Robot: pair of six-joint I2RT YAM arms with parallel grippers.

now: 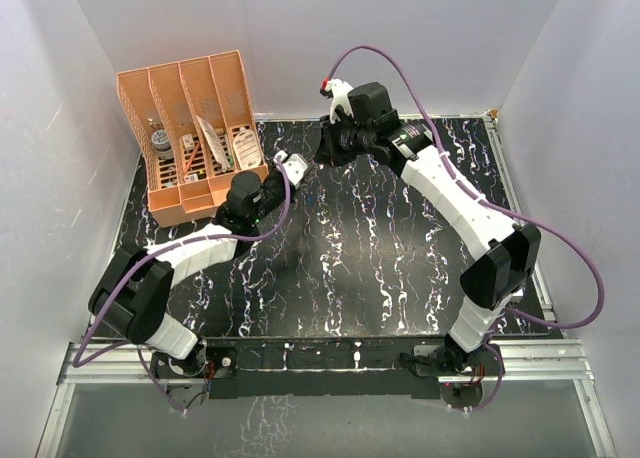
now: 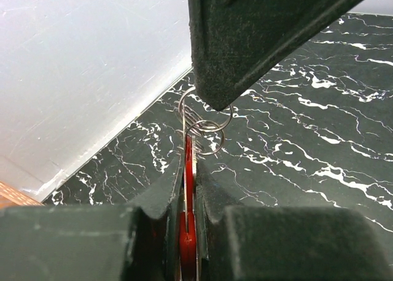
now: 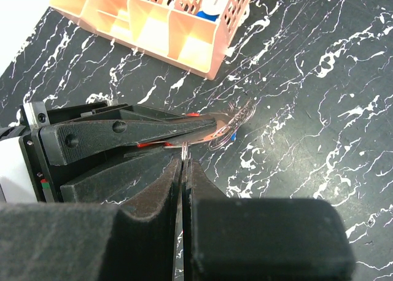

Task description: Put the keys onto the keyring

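Observation:
Red key lies against the keyring in my left fingers; they should open, take only the keyring by its red end (image 2: 188, 232).
In the left wrist view my left gripper (image 2: 189, 165) is shut on the keyring (image 2: 189, 189), seen edge-on as a red strip with a pale band. Thin wire rings (image 2: 206, 129) hang at its far end. One right finger (image 2: 245, 42) hangs over those rings. In the right wrist view my right gripper (image 3: 184, 161) is shut on a small wire ring (image 3: 185, 148) next to the left fingers (image 3: 141, 130). A blue speck (image 3: 235, 135) by the wire loops (image 3: 230, 123) may be the blue key. In the top view the two grippers, left (image 1: 290, 168) and right (image 1: 325, 146), meet at the table's back.
An orange slotted organiser (image 1: 190, 138) with small items stands at the back left, close to the left gripper; it also shows in the right wrist view (image 3: 153, 23). White walls enclose the black marbled table (image 1: 380, 268) on three sides.

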